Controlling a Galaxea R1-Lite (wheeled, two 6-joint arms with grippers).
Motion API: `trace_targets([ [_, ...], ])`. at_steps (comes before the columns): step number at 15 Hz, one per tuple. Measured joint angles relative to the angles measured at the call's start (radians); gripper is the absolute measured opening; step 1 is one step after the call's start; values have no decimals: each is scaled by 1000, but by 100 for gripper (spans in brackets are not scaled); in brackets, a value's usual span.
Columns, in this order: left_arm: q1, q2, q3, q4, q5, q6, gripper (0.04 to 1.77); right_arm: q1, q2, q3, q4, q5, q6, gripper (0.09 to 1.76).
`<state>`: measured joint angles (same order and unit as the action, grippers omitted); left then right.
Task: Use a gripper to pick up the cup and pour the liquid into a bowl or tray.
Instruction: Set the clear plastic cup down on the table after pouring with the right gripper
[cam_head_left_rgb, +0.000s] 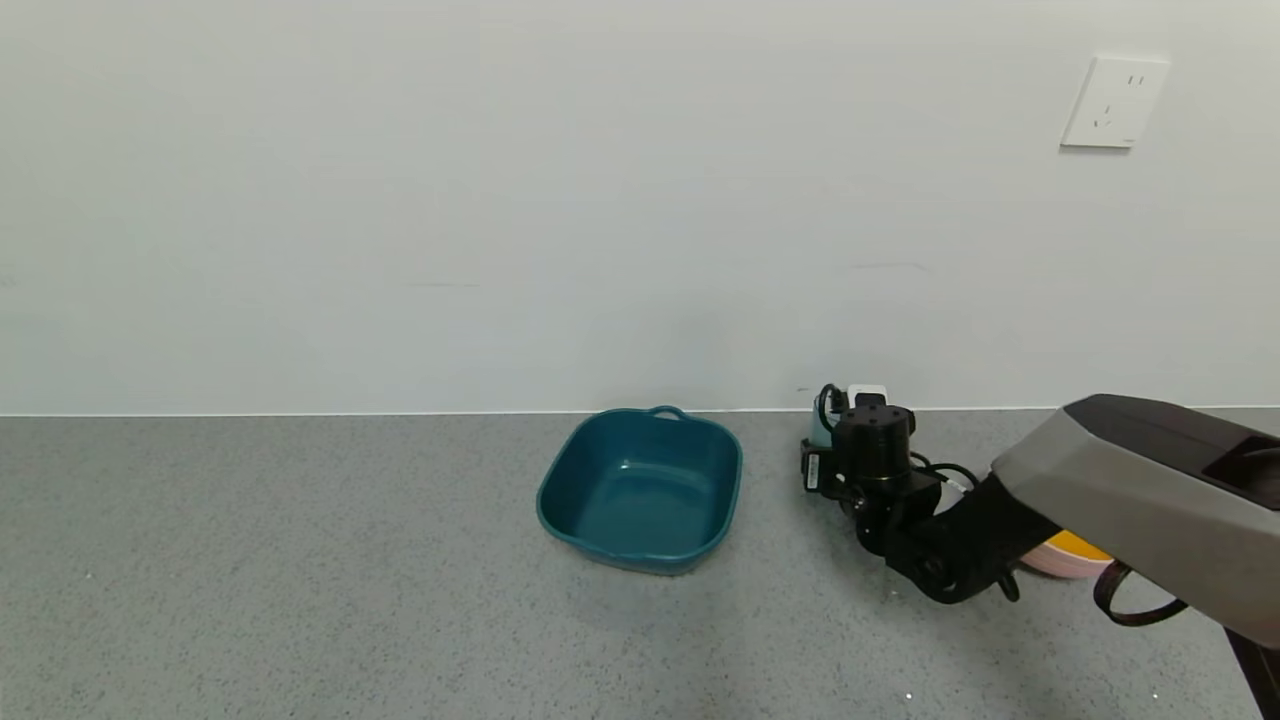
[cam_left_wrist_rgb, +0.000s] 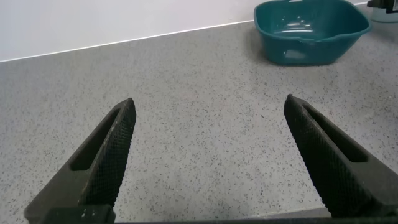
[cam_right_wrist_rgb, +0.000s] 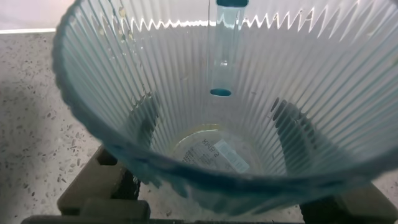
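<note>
My right gripper is going to set the cup down on the counter (cam_head_left_rgb: 830, 463) near the back wall, next to the teal tray.
My right gripper (cam_head_left_rgb: 850, 412) is shut on the translucent blue-green ribbed cup (cam_head_left_rgb: 820, 430), close to the back wall and right of the teal tray. In the right wrist view the cup (cam_right_wrist_rgb: 205, 74) fills the picture, and the dark fingers (cam_right_wrist_rgb: 144, 118) show through its walls on both sides. The cup holds only a faint yellowish trace at its base. The pale pink bowl (cam_head_left_rgb: 1050, 563) lies mostly hidden behind my right arm, with orange liquid (cam_head_left_rgb: 1080, 545) in it. My left gripper (cam_left_wrist_rgb: 208, 102) is open and empty over bare counter, out of the head view.
A square dark teal tray (cam_head_left_rgb: 735, 470) with a small handle stands empty mid-counter, also in the left wrist view (cam_left_wrist_rgb: 305, 53). The white wall runs along the counter's back edge, with a socket (cam_head_left_rgb: 1113, 102) at the upper right.
</note>
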<state>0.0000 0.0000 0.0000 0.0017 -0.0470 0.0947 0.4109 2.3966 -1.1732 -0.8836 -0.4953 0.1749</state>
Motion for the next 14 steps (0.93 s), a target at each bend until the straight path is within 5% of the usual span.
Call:
trace_targets([
  [14, 0, 0, 0, 0, 0, 0, 172, 10, 67, -18, -123, -52, -9, 136],
])
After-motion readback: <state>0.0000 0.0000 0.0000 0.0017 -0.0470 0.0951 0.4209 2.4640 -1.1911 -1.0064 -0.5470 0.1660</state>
